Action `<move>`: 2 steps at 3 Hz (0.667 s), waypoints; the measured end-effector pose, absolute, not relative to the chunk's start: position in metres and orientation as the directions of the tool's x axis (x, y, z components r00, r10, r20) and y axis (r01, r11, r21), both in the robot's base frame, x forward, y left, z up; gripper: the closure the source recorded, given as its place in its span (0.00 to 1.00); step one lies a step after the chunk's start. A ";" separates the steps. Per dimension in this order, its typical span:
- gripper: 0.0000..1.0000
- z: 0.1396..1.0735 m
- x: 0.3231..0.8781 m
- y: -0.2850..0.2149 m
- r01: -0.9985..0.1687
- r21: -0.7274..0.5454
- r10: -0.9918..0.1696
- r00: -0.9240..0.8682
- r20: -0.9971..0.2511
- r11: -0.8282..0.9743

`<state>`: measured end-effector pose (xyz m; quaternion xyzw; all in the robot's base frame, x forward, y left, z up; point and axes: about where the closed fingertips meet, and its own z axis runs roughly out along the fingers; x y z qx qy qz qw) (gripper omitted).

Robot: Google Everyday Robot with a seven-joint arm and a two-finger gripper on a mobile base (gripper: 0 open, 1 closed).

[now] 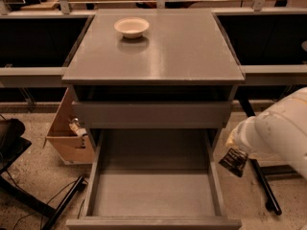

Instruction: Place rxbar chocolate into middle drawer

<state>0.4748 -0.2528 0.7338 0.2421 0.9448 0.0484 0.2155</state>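
The rxbar chocolate, now hanging just beside the drawer's wall, will be let go by my gripper on the bare bottom of the middle drawer (148, 191), halfway across and nearer the drawer's front edge.
The middle drawer (153, 195) is pulled out at the bottom centre, a deep grey tray with a bare floor. The rxbar chocolate (234, 161), a small black glossy bar, hangs just right of the drawer's right wall, above the floor. My gripper (237, 147) holds the bar by its top end, with the white arm (280, 131) coming in from the right edge. A white round bowl (131, 27) sits on the cabinet top at the back left.
A closed grey drawer front (151, 113) sits above the open one. A cardboard box (69, 133) stands left of the cabinet. Black stand legs lie on the floor at the right (263, 186) and the lower left (57, 207).
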 end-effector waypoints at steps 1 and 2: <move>1.00 0.710 0.479 -0.161 0.278 0.292 0.389 -0.803 -0.452 0.915; 1.00 0.710 0.478 -0.163 0.271 0.284 0.378 -0.809 -0.450 0.920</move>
